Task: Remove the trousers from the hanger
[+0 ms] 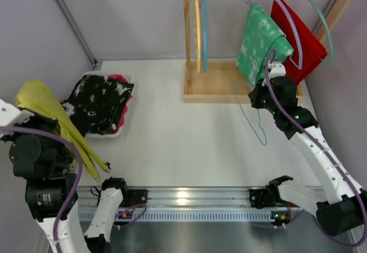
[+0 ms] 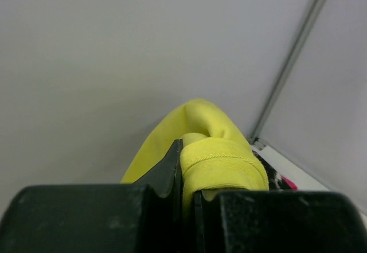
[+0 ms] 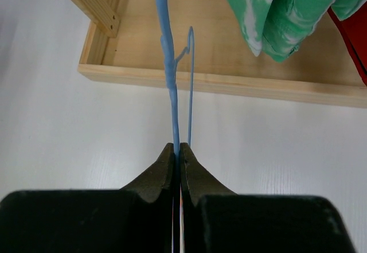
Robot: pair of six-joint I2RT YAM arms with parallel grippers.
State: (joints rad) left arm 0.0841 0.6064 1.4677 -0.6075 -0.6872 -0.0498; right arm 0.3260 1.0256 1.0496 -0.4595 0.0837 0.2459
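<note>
Next, I release the yellow trousers from my left gripper onto the black-and-white garment in the white tray (image 1: 102, 107).
Mustard-yellow trousers (image 1: 43, 101) hang from my left gripper at the far left, their legs trailing down toward the front rail. My left gripper (image 2: 188, 170) is shut on a bunched fold of these yellow trousers (image 2: 221, 150). The green mottled trousers (image 1: 258, 43) and the red trousers (image 1: 301, 46) each hang on a hanger from the wooden rack's top bar. My right gripper (image 3: 177, 148) is shut on a thin blue wire hanger (image 3: 170, 63), which carries no cloth. In the top view that blue hanger (image 1: 252, 121) slants down in front of the rack, below the right gripper (image 1: 258, 101).
The wooden rack's base (image 1: 221, 89) stands at the back right. Two bare hangers, yellow and teal (image 1: 200, 29), hang at its left post. A white tray (image 1: 123, 128) at the left holds a black-and-white garment over something pink. Grey walls close in on both sides.
</note>
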